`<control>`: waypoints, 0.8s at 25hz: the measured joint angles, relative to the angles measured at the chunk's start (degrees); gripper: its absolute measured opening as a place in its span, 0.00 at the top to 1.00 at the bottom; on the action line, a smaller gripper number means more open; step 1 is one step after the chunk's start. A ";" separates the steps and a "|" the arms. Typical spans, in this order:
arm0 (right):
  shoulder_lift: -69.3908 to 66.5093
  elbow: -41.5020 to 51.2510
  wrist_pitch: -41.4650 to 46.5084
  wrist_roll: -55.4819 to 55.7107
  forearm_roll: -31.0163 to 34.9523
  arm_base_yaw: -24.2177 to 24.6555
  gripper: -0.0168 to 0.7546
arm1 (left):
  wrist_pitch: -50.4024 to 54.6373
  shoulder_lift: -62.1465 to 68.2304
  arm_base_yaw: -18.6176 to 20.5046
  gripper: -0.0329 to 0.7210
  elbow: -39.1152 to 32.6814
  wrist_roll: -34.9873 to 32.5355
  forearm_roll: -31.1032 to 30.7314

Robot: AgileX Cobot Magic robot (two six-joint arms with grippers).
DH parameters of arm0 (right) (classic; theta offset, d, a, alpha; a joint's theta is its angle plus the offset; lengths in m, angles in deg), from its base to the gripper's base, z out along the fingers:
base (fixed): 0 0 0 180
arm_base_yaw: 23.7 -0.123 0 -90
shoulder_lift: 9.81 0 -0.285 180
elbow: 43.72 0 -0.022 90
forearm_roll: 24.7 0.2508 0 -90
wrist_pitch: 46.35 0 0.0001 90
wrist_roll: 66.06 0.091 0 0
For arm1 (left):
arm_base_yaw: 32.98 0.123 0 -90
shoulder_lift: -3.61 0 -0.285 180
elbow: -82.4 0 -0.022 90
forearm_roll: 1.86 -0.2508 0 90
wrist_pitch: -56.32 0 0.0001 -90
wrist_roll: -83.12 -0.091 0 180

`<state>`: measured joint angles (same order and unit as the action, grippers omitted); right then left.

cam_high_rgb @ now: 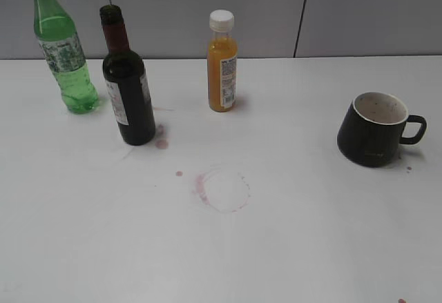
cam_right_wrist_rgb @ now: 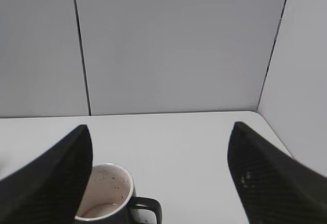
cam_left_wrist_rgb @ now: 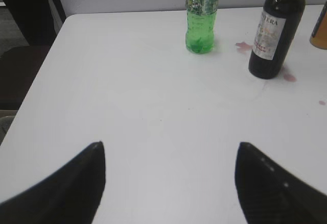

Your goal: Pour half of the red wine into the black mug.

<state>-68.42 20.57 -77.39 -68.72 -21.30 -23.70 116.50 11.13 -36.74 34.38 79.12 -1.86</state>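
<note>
My right gripper should go to the black mug next. It should then close on the outer bend of its handle (cam_high_rgb: 422,128) (cam_right_wrist_rgb: 157,209).
The red wine is in a dark-green glass bottle (cam_high_rgb: 128,89) with a maroon neck and white label, standing upright and uncapped at the left; it also shows in the left wrist view (cam_left_wrist_rgb: 273,32). The black mug (cam_high_rgb: 376,129) stands at the right, handle to the right, white inside speckled; in the right wrist view (cam_right_wrist_rgb: 110,198) a little pinkish liquid lies at its bottom. My left gripper (cam_left_wrist_rgb: 168,150) is open and empty, well short of the wine bottle. My right gripper (cam_right_wrist_rgb: 159,132) is open and empty, short of the mug, on its near side. Neither gripper shows in the exterior view.
A light-green plastic bottle (cam_high_rgb: 63,47) stands at the far left. An orange juice bottle (cam_high_rgb: 222,61) with a white cap stands mid-back. Red stains and a ring mark (cam_high_rgb: 222,188) lie on the white table (cam_high_rgb: 276,234). A grey wall runs behind.
</note>
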 joint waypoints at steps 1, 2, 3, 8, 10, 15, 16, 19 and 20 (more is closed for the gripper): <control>-0.34 0.05 -0.21 0.02 -0.05 0.00 0.17 | 0.00 0.00 0.00 0.17 0.00 -0.03 0.00; -0.95 0.05 -0.25 0.06 -0.16 0.00 0.17 | 0.00 0.00 0.00 0.17 0.00 -0.08 0.00; -1.84 0.05 -0.36 0.06 -0.27 0.00 0.18 | 0.00 0.00 0.00 0.17 0.00 -0.09 0.00; -9.00 0.05 -4.80 0.13 -0.68 0.00 0.18 | 0.00 0.00 0.00 0.17 0.00 -0.10 0.00; -11.42 0.05 -8.82 0.21 -3.40 0.00 0.19 | 0.00 0.00 0.00 0.17 0.00 -0.04 0.00; -14.51 0.05 -17.00 1.39 -8.02 0.00 0.21 | 0.00 0.00 0.00 0.17 0.00 0.02 0.00; -14.95 0.05 -17.43 2.15 -8.37 0.00 0.21 | 0.00 0.00 0.00 0.17 0.00 0.00 0.00; -16.47 0.05 -17.89 3.89 -9.51 0.00 0.21 | 0.00 0.00 0.00 0.17 0.00 -0.07 0.00; -17.10 0.05 -17.98 4.12 -9.65 0.00 0.21 | 0.00 0.00 0.00 0.17 0.00 -0.03 0.00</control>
<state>-85.52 20.62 -95.37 -64.60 -30.95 -23.70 116.50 11.13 -36.74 34.38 79.09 -1.86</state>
